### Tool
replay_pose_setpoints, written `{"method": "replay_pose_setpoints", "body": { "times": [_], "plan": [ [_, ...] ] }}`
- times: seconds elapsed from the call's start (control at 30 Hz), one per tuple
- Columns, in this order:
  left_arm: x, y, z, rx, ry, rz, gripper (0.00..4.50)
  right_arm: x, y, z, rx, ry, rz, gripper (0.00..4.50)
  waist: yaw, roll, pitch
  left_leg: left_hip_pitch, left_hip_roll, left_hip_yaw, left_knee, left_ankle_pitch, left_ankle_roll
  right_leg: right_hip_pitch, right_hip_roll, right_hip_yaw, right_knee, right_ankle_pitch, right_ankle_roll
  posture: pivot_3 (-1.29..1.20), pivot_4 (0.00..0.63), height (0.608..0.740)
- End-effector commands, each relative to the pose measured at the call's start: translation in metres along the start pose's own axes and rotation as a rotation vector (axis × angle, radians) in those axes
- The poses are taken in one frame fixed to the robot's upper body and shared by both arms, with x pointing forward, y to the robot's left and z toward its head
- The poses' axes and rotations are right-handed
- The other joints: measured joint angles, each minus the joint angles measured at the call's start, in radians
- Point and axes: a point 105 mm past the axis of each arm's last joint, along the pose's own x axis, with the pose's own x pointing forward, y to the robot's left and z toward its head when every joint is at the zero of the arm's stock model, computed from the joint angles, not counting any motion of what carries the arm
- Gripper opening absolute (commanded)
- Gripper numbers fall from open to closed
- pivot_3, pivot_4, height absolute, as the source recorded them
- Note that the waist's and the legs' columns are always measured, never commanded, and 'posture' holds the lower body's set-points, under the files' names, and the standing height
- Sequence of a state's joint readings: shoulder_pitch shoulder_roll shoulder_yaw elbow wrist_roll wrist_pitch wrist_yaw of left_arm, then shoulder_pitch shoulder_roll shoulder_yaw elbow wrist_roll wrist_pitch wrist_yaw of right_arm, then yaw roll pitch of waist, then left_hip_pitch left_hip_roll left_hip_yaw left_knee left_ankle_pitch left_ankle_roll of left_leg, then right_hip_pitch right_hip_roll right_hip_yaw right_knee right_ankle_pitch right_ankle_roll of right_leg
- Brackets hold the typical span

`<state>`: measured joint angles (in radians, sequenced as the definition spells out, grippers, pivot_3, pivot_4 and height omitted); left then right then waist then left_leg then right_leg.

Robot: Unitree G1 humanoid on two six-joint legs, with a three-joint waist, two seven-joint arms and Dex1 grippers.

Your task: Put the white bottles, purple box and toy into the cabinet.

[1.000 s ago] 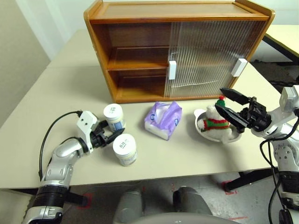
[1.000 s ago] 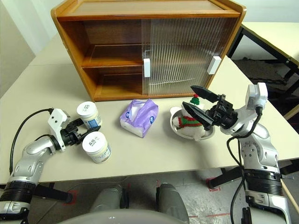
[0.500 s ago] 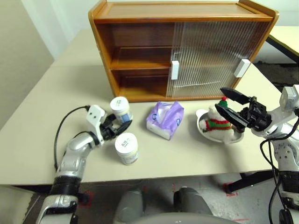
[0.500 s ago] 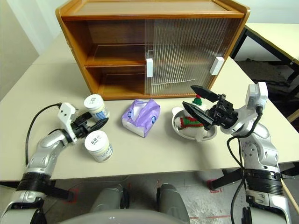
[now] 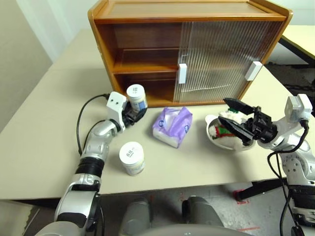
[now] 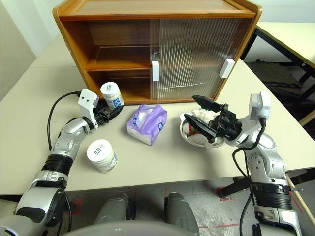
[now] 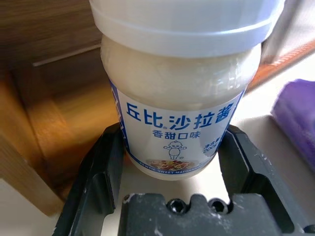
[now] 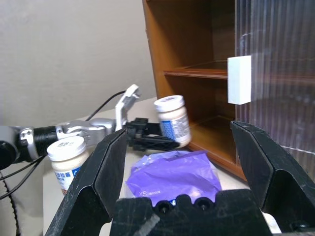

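Observation:
My left gripper will let go of the white bottle on the cabinet's open lower shelf [image 5: 152, 96], near the ribbed door. The bottle is held upright in front of that shelf.
My left gripper [image 5: 135, 112] is shut on a white bottle [image 5: 137, 97] with a blue label, held upright off the table in front of the cabinet's [image 5: 187, 14] open lower-left shelf. The left wrist view has the bottle [image 7: 179, 98] between both black fingers [image 7: 106, 169]. A second white bottle [image 5: 132, 157] stands on the table nearer me. The purple box [image 5: 172, 126] lies in the middle. The toy [image 5: 222, 131] sits in a white bowl [image 5: 231, 146], mostly hidden behind my right gripper [image 5: 222, 110], which hangs open just above it.
The cabinet's ribbed sliding doors [image 5: 216, 54] with white handles [image 5: 182, 73] cover its right half; the left half stands open. A black cable [image 5: 86, 115] trails from my left wrist. The beige table [image 5: 44, 123] reaches out to the left.
My left gripper has lifted its bottle off the table and carried it forward and right to the cabinet's lower opening. The right gripper has stayed open by the toy.

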<state>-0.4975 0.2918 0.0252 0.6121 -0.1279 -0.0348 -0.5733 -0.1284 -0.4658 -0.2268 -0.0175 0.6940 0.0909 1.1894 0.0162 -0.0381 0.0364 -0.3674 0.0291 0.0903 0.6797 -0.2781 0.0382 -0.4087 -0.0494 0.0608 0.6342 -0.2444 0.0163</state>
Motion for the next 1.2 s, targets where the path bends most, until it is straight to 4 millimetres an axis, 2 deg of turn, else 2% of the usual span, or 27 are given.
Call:
{"method": "replay_pose_setpoints", "body": {
  "times": [0.03, 0.33, 0.53, 0.9, 1.2],
  "plan": [
    [0.013, 0.002, 0.01, 0.022, -0.02, 0.03, 3.11, 0.002, 0.004, 0.0, -0.007, 0.007, 0.007, 4.5, 0.0, 0.0, 0.0, -0.001, 0.0, 0.0, 0.0, 0.0, 0.0, -0.001, 0.0, 0.0, -0.001, 0.001, 0.0, 0.03, 0.0, 0.74],
    [0.042, -0.003, 0.023, 0.041, -0.012, 0.051, 3.11, 0.002, 0.005, 0.001, -0.006, 0.013, 0.004, 4.5, 0.0, -0.001, 0.001, -0.004, 0.0, -0.002, 0.0, 0.0, 0.001, -0.001, 0.001, -0.001, -0.003, 0.002, 0.001, 0.02, 0.0, 0.74],
    [0.053, -0.003, 0.029, 0.03, -0.003, 0.069, 3.11, 0.004, 0.008, 0.001, 0.0, 0.015, 0.007, 4.5, -0.001, -0.002, 0.001, -0.005, 0.0, -0.003, 0.0, 0.0, 0.001, -0.001, 0.002, -0.001, -0.005, 0.003, 0.001, 0.02, 0.0, 0.74],
    [0.067, -0.008, 0.031, -0.001, 0.047, 0.087, 3.11, 0.004, 0.011, -0.001, 0.027, 0.023, -0.004, 4.5, 0.0, -0.007, 0.004, -0.005, -0.001, -0.003, 0.001, 0.0, 0.001, -0.001, 0.002, -0.001, -0.005, 0.003, 0.001, 0.01, 0.031, 0.74],
    [0.074, -0.017, 0.03, -0.009, 0.068, 0.082, 3.11, 0.002, 0.014, 0.002, 0.024, 0.028, -0.01, 4.5, -0.004, -0.007, 0.004, -0.005, -0.001, -0.003, 0.001, 0.0, 0.002, -0.001, 0.002, -0.001, -0.006, 0.003, 0.001, -0.01, 0.024, 0.74]
  ]
}}
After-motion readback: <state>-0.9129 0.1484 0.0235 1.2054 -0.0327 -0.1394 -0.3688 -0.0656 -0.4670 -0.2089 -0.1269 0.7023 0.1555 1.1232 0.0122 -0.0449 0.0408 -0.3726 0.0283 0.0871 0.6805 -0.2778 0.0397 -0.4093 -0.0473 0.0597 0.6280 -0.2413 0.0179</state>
